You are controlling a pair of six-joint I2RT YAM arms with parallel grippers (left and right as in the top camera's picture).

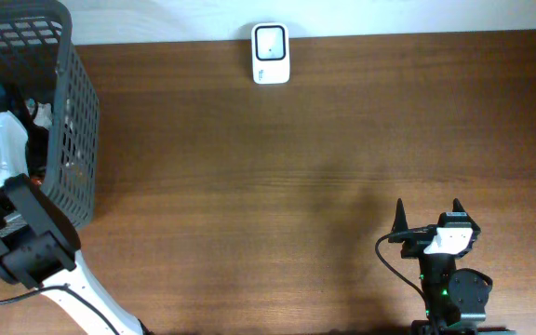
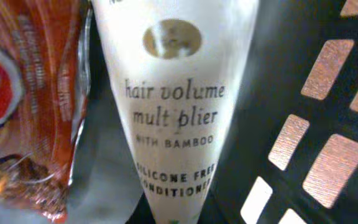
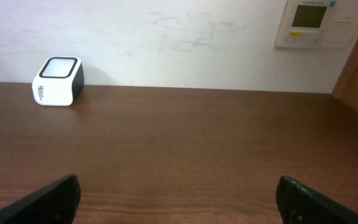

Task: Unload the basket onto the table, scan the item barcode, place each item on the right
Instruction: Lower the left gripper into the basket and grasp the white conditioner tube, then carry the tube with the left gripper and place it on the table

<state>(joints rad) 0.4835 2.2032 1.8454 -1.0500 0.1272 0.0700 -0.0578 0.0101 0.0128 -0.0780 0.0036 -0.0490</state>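
I should use my left gripper to set the white conditioner tube down on the wooden tabletop (image 1: 241,155), in front of the barcode scanner.
A white conditioner tube (image 2: 173,112) printed "hair volume multiplier" fills the left wrist view and narrows toward the bottom edge, where my left gripper's jaws sit. The fingertips show at the bottom edge, on both sides of the tube; the gripper is shut on the tube's thin end. My left arm (image 1: 21,233) reaches into the grey mesh basket (image 1: 74,102) at the table's left edge. The white barcode scanner (image 1: 270,53) stands at the far edge of the table, also seen as the scanner (image 3: 58,81) at the left. My right gripper (image 1: 428,216) rests open near the front right, nothing between its fingers (image 3: 48,199).
An orange crinkled packet (image 2: 23,106) lies against the tube's left side inside the basket. The basket's dark mesh wall (image 2: 291,68) is close on the right. A wall panel (image 3: 306,23) hangs behind the table. Brown wooden tabletop (image 1: 277,186) stretches between basket and right arm.
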